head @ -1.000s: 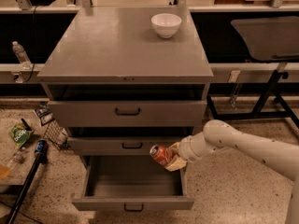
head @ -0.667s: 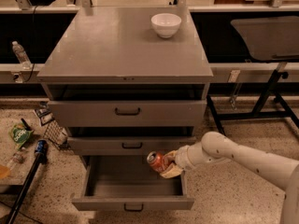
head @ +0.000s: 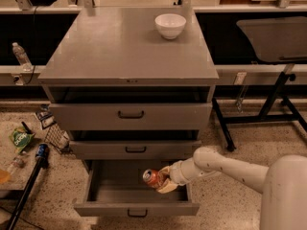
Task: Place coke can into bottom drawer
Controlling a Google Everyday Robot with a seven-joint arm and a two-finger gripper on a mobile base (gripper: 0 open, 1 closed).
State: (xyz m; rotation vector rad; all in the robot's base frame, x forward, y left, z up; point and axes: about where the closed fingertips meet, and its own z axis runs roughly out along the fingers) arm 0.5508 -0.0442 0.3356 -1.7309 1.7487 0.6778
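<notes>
Next, my gripper releases the coke can on the bottom drawer's inside (head: 145, 188), close to the middle, behind the dark handle.
The bottom drawer (head: 136, 208) of the grey cabinet is pulled open, a wide shallow tray with a dark handle on its front. My gripper (head: 162, 180) reaches in from the right on a white arm and is shut on the coke can (head: 152, 177). The red can lies tilted on its side with its silver end toward the left. It hangs over the right part of the open drawer, just above its floor. The middle drawer (head: 135, 149) and top drawer (head: 130, 114) above are closed.
A white bowl (head: 170, 25) stands at the back of the cabinet top (head: 110, 47). A black table frame (head: 268, 104) is at the right. Bags, a bottle and a dark pole (head: 29, 176) lie on the floor at the left.
My gripper has moved down and to the left with the can, from beside the middle drawer's front into the open bottom drawer.
</notes>
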